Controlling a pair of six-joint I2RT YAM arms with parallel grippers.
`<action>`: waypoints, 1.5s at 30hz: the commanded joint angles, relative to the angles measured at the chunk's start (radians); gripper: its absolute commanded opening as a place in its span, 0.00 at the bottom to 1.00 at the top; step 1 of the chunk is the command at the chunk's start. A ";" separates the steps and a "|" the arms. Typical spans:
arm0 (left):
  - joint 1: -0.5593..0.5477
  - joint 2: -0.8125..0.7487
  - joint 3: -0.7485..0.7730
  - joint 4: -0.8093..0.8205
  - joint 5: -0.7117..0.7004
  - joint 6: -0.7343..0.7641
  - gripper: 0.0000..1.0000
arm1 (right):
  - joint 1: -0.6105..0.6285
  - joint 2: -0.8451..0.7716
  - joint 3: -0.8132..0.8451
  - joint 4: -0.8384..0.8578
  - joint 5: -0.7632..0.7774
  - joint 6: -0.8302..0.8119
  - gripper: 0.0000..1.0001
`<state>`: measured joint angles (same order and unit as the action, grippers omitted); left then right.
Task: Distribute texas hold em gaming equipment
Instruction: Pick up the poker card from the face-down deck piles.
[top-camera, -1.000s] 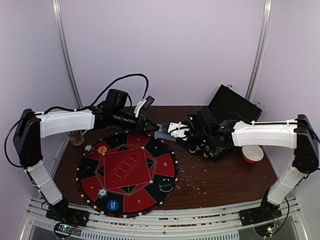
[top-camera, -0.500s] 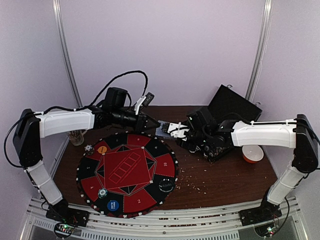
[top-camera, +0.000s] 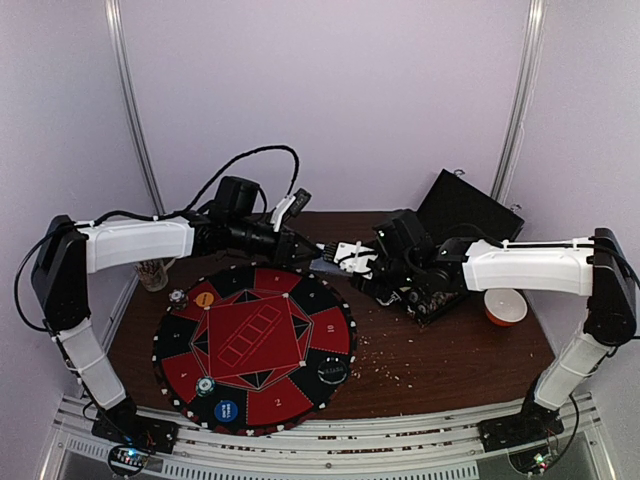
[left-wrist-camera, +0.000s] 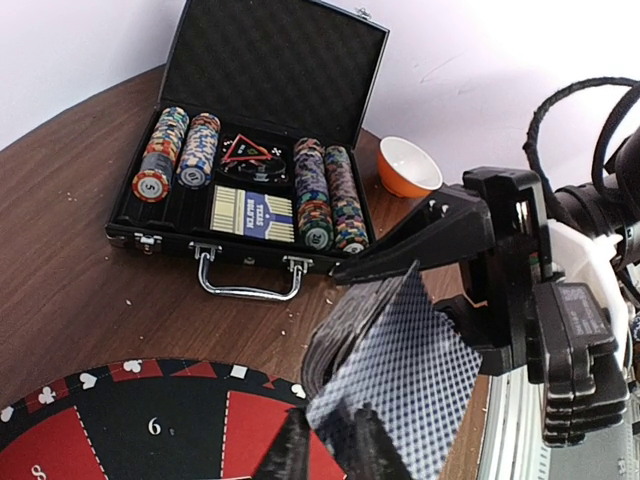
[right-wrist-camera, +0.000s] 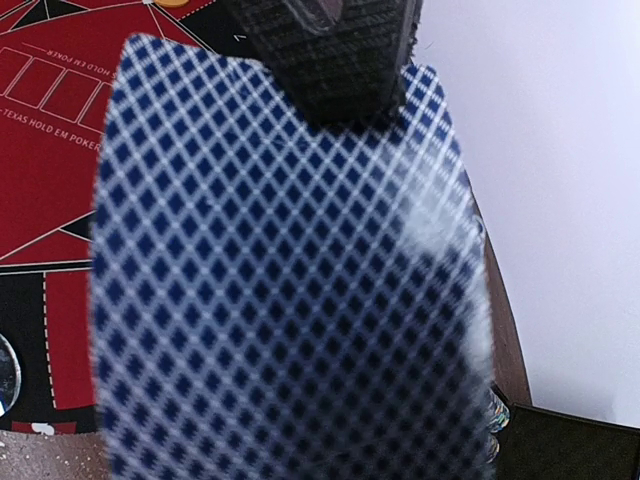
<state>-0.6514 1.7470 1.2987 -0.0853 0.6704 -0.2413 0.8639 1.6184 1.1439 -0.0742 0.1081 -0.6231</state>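
My left gripper already has the top card's lower corner (left-wrist-camera: 322, 413) between its jaws, so I should close it and pull the card clear of the fanned deck.
A deck of blue-backed playing cards (top-camera: 325, 258) hangs above the mat's far edge, with my right gripper (top-camera: 345, 258) shut on it. In the left wrist view the deck (left-wrist-camera: 420, 370) is fanned and tilted. My left gripper (left-wrist-camera: 330, 440) is slightly open, with the top card's lower corner in the narrow gap. In the right wrist view the top card (right-wrist-camera: 290, 300) hides the middle, with the mat and the wall showing beside it; one left fingertip (right-wrist-camera: 330, 50) lies on its far edge. A yellow disc (top-camera: 204, 298), a blue disc (top-camera: 226, 409), a black disc (top-camera: 332, 371) and two chips (top-camera: 205, 385) lie on the mat.
The round red-and-black mat (top-camera: 255, 340) lies front left. The open black case (left-wrist-camera: 270, 60) stands behind with rows of chips (left-wrist-camera: 160, 165) and a card box (left-wrist-camera: 250, 212). An orange bowl (top-camera: 504, 307) is at the right. A glass cup (top-camera: 153, 273) stands far left.
My left gripper has moved right to the deck and its jaws have parted a little around the top card's corner. The right gripper with the deck has barely moved.
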 joint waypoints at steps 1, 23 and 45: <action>0.002 0.005 0.024 -0.001 -0.016 0.017 0.21 | -0.005 0.014 0.033 0.011 -0.010 0.010 0.46; 0.018 -0.012 0.035 -0.008 0.026 -0.008 0.21 | -0.012 0.012 0.028 0.005 -0.004 0.006 0.46; 0.016 0.031 0.036 -0.016 0.128 -0.055 0.15 | -0.014 0.012 0.025 0.006 -0.004 -0.001 0.45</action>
<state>-0.6403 1.7786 1.3037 -0.1089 0.7757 -0.2977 0.8566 1.6268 1.1439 -0.0761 0.1043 -0.6254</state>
